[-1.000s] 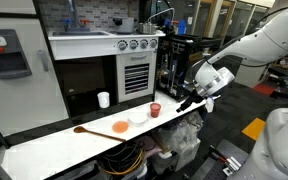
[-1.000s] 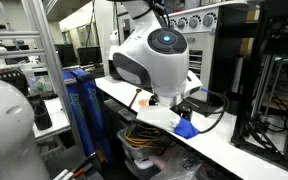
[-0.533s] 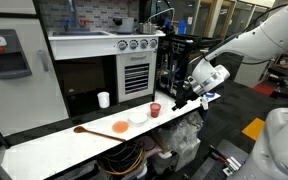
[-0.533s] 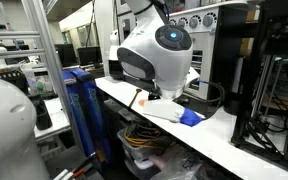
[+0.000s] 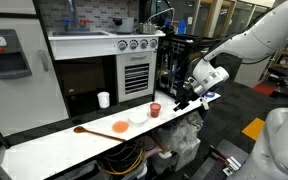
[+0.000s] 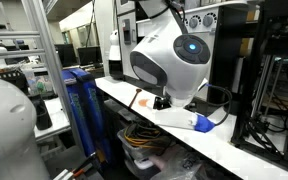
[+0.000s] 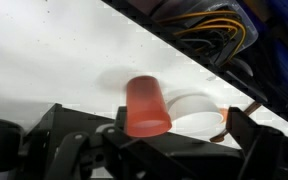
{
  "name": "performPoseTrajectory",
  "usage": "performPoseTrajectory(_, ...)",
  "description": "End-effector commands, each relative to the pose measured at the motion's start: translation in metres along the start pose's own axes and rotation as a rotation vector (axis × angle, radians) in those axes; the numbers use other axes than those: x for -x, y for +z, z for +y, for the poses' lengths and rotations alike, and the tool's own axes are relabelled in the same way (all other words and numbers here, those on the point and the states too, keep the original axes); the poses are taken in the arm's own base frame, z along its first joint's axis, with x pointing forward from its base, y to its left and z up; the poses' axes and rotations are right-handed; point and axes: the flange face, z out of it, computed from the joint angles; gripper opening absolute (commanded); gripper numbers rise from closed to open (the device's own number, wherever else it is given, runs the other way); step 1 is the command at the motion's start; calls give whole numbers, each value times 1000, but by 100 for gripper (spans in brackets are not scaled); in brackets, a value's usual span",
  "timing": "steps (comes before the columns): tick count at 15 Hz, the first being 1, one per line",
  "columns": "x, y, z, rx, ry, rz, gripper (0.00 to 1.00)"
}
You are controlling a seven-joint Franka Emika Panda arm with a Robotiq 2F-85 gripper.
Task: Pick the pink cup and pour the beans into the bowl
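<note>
Next, I will move my gripper to the pink cup beside the white bowl and close it around the sides of the cup (image 5: 155, 111) (image 7: 145, 104).
The pink cup (image 5: 155, 110) stands upright on the white table near its right end. In the wrist view the pink cup (image 7: 147, 107) is ahead of my gripper (image 7: 144, 142), between the lines of the two spread fingers and not held. The white bowl (image 5: 137, 117) sits just beside the cup, and shows to the right of it in the wrist view (image 7: 196, 108). The beans are not visible in any view. In an exterior view my gripper (image 5: 180, 103) is open, a short way from the cup above the table near its right end.
A flat orange dish (image 5: 119, 127) and a wooden spoon (image 5: 81, 130) lie beyond the bowl. A white cup (image 5: 103, 99) stands further back. An oven unit (image 5: 94, 70) rises behind the table. Cables (image 7: 219, 25) hang below the table edge.
The arm has shifted sideways and the gripper has come slightly closer to the pink cup. The cup and bowl have not moved.
</note>
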Motion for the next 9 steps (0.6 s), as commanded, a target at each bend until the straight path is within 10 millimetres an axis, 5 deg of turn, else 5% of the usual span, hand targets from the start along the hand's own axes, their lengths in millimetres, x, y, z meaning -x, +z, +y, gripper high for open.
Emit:
performPoseTrajectory(1,10,13,14,-13,-45,61,100)
performPoseTrajectory(9,30,61,25,-68,-74,105,100)
